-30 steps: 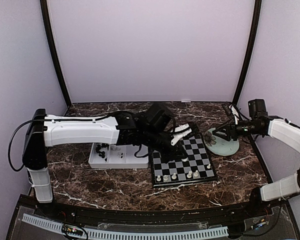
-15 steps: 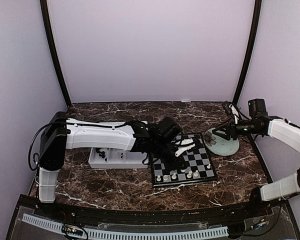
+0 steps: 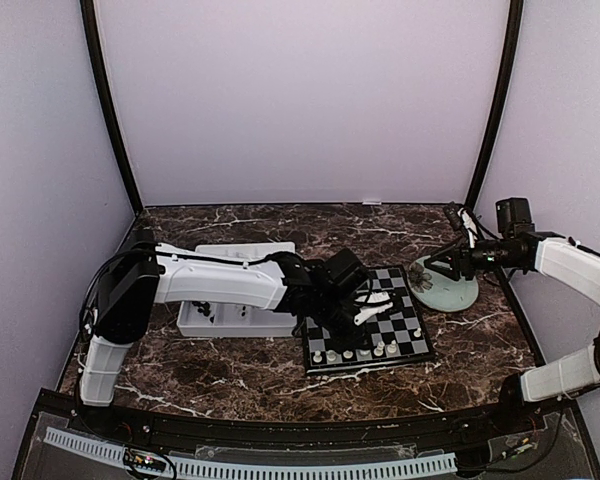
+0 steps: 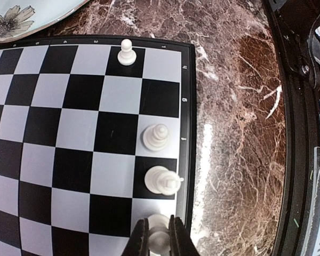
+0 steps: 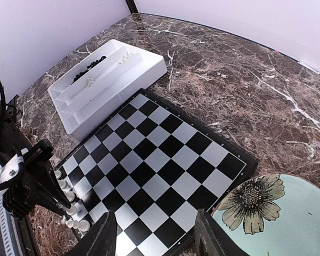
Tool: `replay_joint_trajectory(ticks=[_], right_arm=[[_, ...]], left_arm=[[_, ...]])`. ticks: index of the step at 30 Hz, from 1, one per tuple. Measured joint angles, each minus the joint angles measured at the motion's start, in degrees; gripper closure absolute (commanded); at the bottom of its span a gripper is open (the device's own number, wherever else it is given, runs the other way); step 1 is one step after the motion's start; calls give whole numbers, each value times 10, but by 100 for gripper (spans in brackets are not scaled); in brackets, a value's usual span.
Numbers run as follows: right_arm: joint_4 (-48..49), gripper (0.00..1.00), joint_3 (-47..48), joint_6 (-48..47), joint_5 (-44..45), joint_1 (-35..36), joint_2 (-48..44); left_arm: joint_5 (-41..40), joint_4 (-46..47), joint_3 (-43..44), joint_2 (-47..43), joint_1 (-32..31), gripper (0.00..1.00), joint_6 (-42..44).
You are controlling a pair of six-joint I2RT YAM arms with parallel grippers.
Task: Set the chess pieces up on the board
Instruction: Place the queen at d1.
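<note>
The robot's left gripper will set the white piece down on the silver edge square [image 3: 365, 352] [image 4: 156, 221] beside the white king.
The board [image 3: 404, 318] lies in the middle of the table with several white chess pieces [image 3: 348, 353] along its near edge row. My left gripper [image 3: 368, 310] reaches over that row. In the left wrist view it [image 4: 159, 234] is shut on a white chess piece [image 4: 159, 241] that stands over a silver edge square. Beyond it on the same row stand two more white pieces [image 4: 161, 180]. My right gripper [image 3: 436, 267] hangs open over the plate, and in its own view [image 5: 157, 234] nothing is between the fingers.
A white tray [image 3: 210, 320] with black and white pieces [image 5: 90, 63] sits left of the board. A pale green flowered plate [image 3: 448, 294] sits right of it. The left arm stretches low across the tray and the board's left half.
My left arm has swung down and toward the board's near edge with the white piece held in it. The right arm has stayed still.
</note>
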Motion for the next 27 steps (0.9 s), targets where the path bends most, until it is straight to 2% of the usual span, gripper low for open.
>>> replay_joint_trajectory(ticks=[13, 27], right_arm=[[0, 49, -2, 0, 0, 0, 0], [0, 48, -4, 0, 0, 0, 0]], left_arm=[[-38, -9, 9, 5, -3, 91, 4], [-38, -9, 15, 6, -3, 91, 5]])
